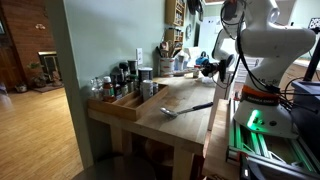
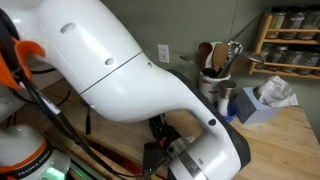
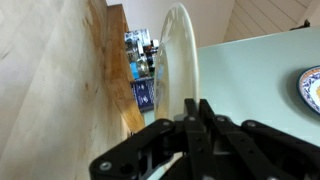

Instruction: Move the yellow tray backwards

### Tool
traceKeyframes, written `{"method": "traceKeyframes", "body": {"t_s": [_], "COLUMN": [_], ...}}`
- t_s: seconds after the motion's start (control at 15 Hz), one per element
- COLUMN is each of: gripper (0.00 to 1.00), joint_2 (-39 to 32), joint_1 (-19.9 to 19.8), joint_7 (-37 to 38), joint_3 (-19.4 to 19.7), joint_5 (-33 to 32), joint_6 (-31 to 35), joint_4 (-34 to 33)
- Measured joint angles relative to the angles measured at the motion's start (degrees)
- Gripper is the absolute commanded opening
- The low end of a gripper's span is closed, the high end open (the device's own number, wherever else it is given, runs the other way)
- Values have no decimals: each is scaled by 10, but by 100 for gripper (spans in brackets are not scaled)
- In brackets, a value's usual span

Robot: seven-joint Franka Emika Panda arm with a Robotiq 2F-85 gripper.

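Note:
Next, my gripper lets go of the yellow tray on the far end of the table [image 1: 181, 75], near the back wall.
In the wrist view the yellow tray [image 3: 181, 55] shows edge-on as a pale round disc with a thin rim, standing nearly upright above the wooden table. My gripper [image 3: 190, 104] is shut on its lower rim, with the two fingers pressed close together. In an exterior view the gripper [image 1: 214, 68] is at the far end of the table, near the wall. The yellow tray cannot be made out there. In the other exterior view my own white arm [image 2: 120, 70] hides the gripper and the yellow tray.
A long wooden box with bottles [image 1: 125, 95] lies along the table's left edge. A metal spoon [image 1: 185, 108] lies mid-table. A blue tissue box [image 2: 262, 100] [image 3: 145, 95], a utensil holder [image 2: 215, 60] and a spice rack [image 2: 290, 40] stand by the back wall.

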State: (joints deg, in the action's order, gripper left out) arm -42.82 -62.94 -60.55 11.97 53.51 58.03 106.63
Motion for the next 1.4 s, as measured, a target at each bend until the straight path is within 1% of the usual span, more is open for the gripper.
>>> {"method": "traceKeyframes", "body": {"t_s": [0.27, 0.53, 1.0, 1.2, 1.4], "gripper": [2, 2, 2, 2, 2], "joint_2": [16, 60, 145, 173, 190], "joint_1": [2, 22, 90, 118, 145], "joint_7": [1, -20, -61, -61, -57], "joint_3": [18, 36, 61, 70, 78], "joint_5": [67, 117, 206, 249, 284], "joint_6": [5, 44, 172, 207, 244], "joint_4": [47, 120, 242, 272, 287]}}
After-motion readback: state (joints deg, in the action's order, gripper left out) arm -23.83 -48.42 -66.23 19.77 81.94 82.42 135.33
